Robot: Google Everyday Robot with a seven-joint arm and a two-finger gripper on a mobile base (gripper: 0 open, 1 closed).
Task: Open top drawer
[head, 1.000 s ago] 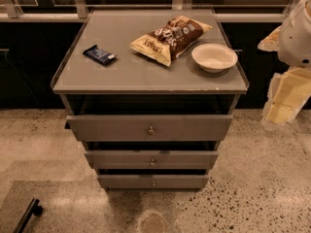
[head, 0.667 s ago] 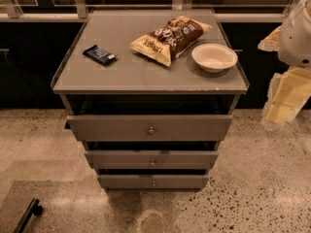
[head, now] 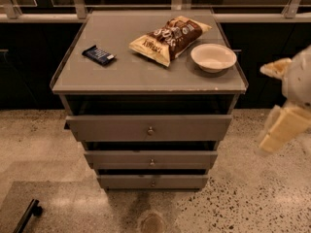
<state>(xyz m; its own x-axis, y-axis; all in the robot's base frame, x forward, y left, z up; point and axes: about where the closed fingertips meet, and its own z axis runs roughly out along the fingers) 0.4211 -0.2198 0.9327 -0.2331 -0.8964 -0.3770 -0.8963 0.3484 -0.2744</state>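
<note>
Next, the gripper will close on the top drawer's upper edge (head: 207,116), toward the end below the white bowl.
The top drawer (head: 112,127) is the widest grey front of the three, with a small round metal knob (head: 150,130) at its centre. It stands pulled out a little, with a dark gap showing under the cabinet top. My gripper (head: 266,108) is at the right edge of the view, to the right of the cabinet at about the height of the top drawer. It is apart from the drawer, open and empty; its cream fingers (head: 284,127) point left.
Two narrower grey drawers (head: 150,160) sit below, each slightly out. On the cabinet top (head: 121,74) lie a dark snack bar (head: 98,55), a chip bag (head: 167,38) and a white bowl (head: 213,57). Speckled floor surrounds the cabinet; a dark handle-like object (head: 26,215) lies at bottom left.
My gripper has moved lower at the right of the cabinet. The drawers and the things on top have not moved.
</note>
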